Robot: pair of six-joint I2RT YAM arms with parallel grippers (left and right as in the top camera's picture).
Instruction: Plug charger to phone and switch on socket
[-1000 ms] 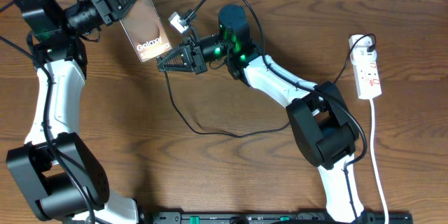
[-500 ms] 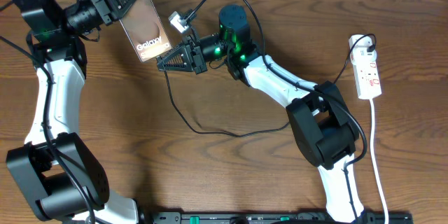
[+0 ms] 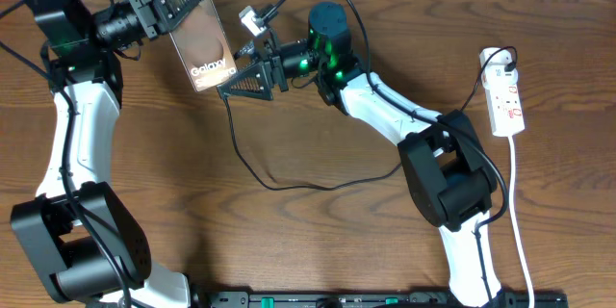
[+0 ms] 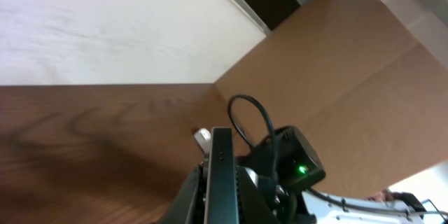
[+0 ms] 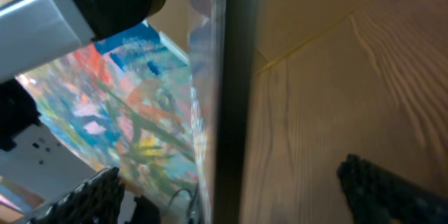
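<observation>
Next, I should lower and release the phone, now tilted above the table, with my left gripper so it lies flat on the bare table point(image 3: 203, 122) with the charger cable still plugged into it.
My left gripper point(image 3: 192, 0) is shut on the top end of the phone point(image 3: 206, 46) and holds it tilted above the table at the back left. In the left wrist view the phone point(image 4: 222, 178) stands edge-on, clamped between the fingers of the left gripper point(image 4: 222, 199). My right gripper point(image 3: 231, 73) is open at the phone's lower end. In the right wrist view its fingers point(image 5: 91, 196) spread wide on either side of the phone's dark edge point(image 5: 232, 112). The charger cable point(image 3: 274, 183) runs from that lower end across the table; its plug tip is hidden. The socket point(image 3: 507, 96) lies far right.
A black plug point(image 3: 510, 66) sits in the socket's far end, and its white cord point(image 3: 520, 212) trails to the front edge. The right arm's white wrist camera is beside the phone. The right arm point(image 3: 385, 115) stretches across the table's middle.
The right gripper has gone from shut to open at the phone's lower end. The left gripper and the phone have shifted slightly right.
</observation>
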